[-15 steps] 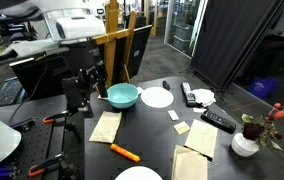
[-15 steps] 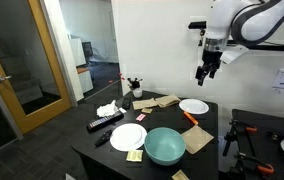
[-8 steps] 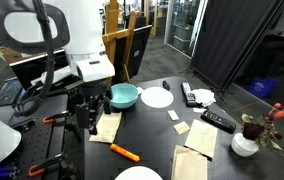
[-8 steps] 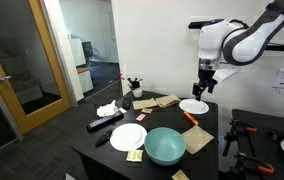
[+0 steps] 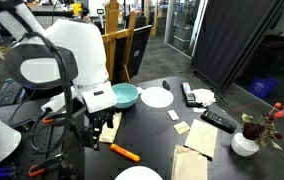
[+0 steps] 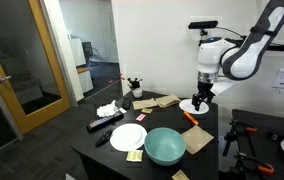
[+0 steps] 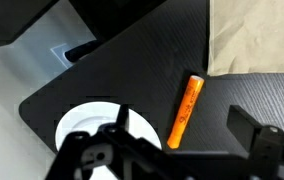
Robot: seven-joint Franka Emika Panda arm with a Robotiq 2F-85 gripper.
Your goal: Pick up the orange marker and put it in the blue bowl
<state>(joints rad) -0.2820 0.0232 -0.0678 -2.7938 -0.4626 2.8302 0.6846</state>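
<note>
Next, my gripper moves down to the middle of the orange marker's body [image 5: 126,153] [image 7: 185,112], between the white plate and the tan napkin, and closes there.
The orange marker [image 5: 124,152] lies flat on the black table near its front edge; it also shows in an exterior view [image 6: 190,117] and in the wrist view [image 7: 185,110]. The blue bowl [image 5: 123,95] stands upright and empty further back; it also shows in an exterior view [image 6: 165,144]. My gripper [image 5: 98,128] hangs a little above the table, open and empty, seen also in an exterior view [image 6: 199,102]. In the wrist view the gripper [image 7: 183,120] has its jaws spread wide, with the marker's near end between them, below.
White plates [image 5: 157,97] [image 5: 139,175] lie on the table; one shows beside the marker in the wrist view [image 7: 94,124]. Tan napkins [image 5: 105,127] [image 5: 190,162] [image 7: 257,40], remotes [image 5: 218,121], sticky notes and a flower vase [image 5: 245,143] are spread around. The table edge is close.
The arm has come down from high above the table to just above the orange marker. The gripper stays open. Nothing on the table has moved.
</note>
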